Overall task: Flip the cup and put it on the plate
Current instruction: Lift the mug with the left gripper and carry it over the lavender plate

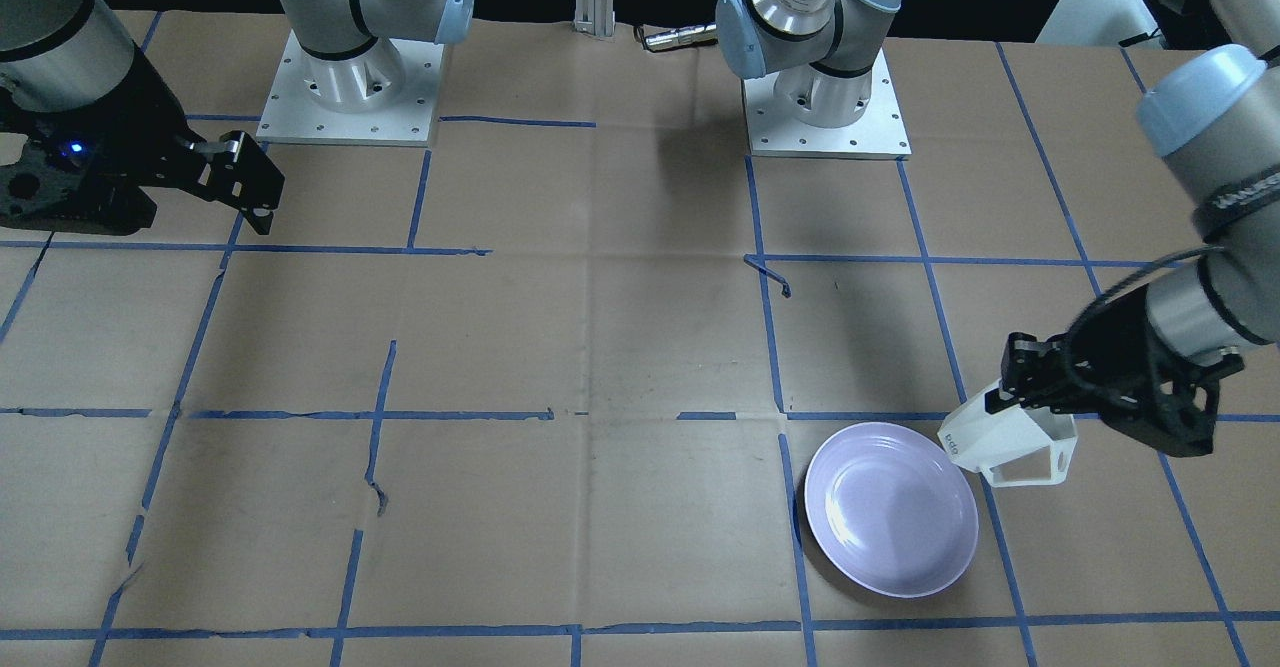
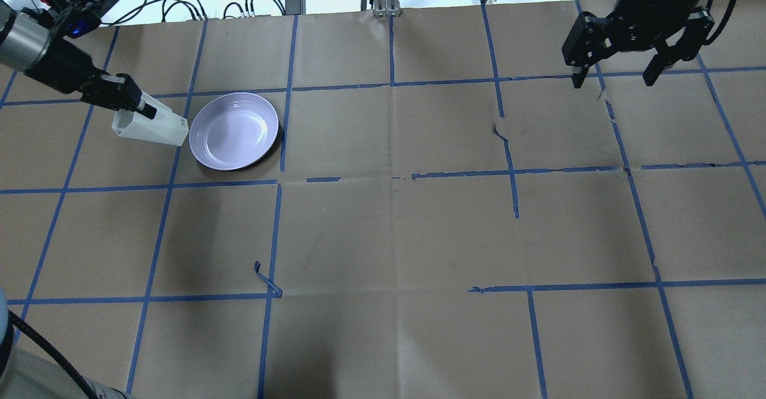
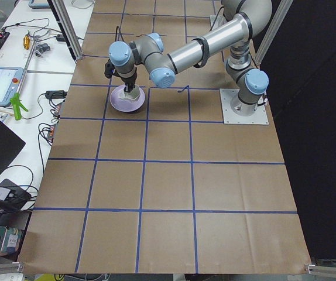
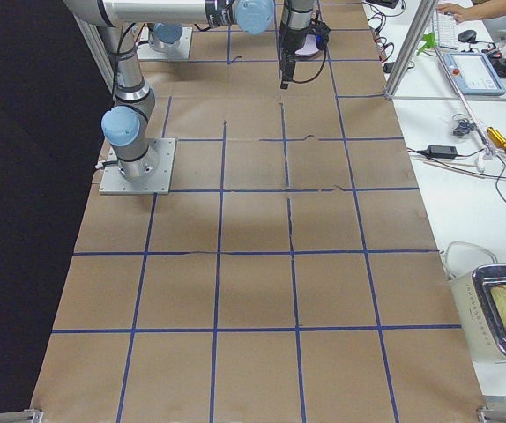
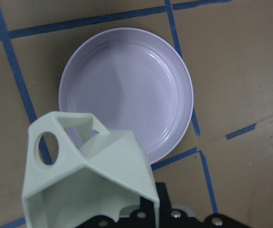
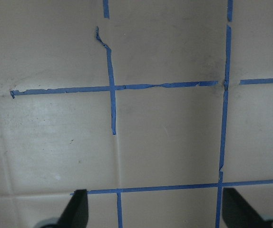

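Next, I let go of the white faceted cup, now tilted beside the plate's rim, with my left gripper near the middle of the lavender-white plate (image 1: 890, 497) (image 5: 128, 106), slightly toward the arm bases.
My left gripper (image 2: 139, 107) is shut on the white faceted cup (image 2: 149, 127) and holds it tilted on its side, just left of the plate (image 2: 234, 130) in the overhead view. In the front-facing view the cup (image 1: 1012, 442) hangs beside the plate's rim (image 1: 962, 487), its handle down and outward. The left wrist view shows the cup (image 5: 89, 178) close up with the lavender-white plate (image 5: 127, 90) beyond it. My right gripper (image 2: 616, 76) is open and empty, high over the far right of the table.
The table is brown paper with a blue tape grid (image 2: 392, 174). Both arm bases (image 1: 345, 87) stand at the robot's side. Cables and electronics (image 2: 263, 1) lie beyond the far edge. A loose curl of tape (image 2: 266, 279) sticks up near the middle left.
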You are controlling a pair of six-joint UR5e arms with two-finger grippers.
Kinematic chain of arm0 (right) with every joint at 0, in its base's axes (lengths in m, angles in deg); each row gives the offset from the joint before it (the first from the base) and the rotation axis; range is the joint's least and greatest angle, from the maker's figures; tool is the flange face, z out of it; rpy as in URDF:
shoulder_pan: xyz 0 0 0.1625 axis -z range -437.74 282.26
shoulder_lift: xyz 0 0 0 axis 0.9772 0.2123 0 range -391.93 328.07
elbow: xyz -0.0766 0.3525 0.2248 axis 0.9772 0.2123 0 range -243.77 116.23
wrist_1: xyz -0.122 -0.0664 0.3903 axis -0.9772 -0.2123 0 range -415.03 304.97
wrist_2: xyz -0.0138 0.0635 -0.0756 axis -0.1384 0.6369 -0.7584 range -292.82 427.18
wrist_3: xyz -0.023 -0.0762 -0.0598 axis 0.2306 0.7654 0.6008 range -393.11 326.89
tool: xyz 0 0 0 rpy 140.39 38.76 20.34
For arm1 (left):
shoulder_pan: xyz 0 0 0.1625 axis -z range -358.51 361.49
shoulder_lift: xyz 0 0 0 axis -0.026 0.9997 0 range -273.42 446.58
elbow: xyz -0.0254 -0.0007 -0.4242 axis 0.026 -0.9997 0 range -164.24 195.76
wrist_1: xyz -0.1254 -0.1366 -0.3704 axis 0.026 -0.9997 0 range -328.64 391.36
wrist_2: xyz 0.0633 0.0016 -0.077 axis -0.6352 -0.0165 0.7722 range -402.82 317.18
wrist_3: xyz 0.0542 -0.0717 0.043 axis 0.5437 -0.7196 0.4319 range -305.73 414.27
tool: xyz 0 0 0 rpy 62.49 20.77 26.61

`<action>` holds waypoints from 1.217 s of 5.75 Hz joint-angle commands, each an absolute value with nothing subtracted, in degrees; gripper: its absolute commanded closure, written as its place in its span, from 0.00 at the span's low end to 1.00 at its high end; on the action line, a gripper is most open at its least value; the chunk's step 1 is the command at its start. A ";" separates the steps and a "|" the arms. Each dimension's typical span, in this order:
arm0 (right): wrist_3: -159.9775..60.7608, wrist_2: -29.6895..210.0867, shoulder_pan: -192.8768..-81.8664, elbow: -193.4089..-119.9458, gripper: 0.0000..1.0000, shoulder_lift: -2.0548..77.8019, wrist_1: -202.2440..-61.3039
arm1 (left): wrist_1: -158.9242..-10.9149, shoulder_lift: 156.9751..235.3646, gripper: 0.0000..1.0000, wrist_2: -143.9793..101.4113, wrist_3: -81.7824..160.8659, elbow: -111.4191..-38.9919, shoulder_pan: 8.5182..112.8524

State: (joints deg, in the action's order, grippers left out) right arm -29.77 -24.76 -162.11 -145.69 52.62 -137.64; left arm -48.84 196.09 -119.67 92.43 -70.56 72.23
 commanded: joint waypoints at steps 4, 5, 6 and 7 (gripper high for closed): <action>-29.77 -24.76 -162.12 -145.68 0.00 52.62 -137.64 | -35.54 200.83 0.99 -134.90 91.89 -75.10 85.95; -29.77 -24.76 -162.12 -145.68 0.00 52.62 -137.64 | -35.35 201.09 0.98 -135.10 91.80 -75.81 85.95; -29.77 -24.76 -162.12 -145.68 0.00 52.62 -137.64 | -35.26 202.05 0.97 -135.19 91.80 -75.82 85.95; -29.77 -24.76 -162.12 -145.68 0.00 52.62 -137.64 | -34.13 202.59 0.94 -135.19 91.89 -75.64 85.95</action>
State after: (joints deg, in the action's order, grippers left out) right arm -29.77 -24.76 -162.12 -145.68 52.62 -137.64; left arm -34.93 202.02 -135.13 91.83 -75.69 85.94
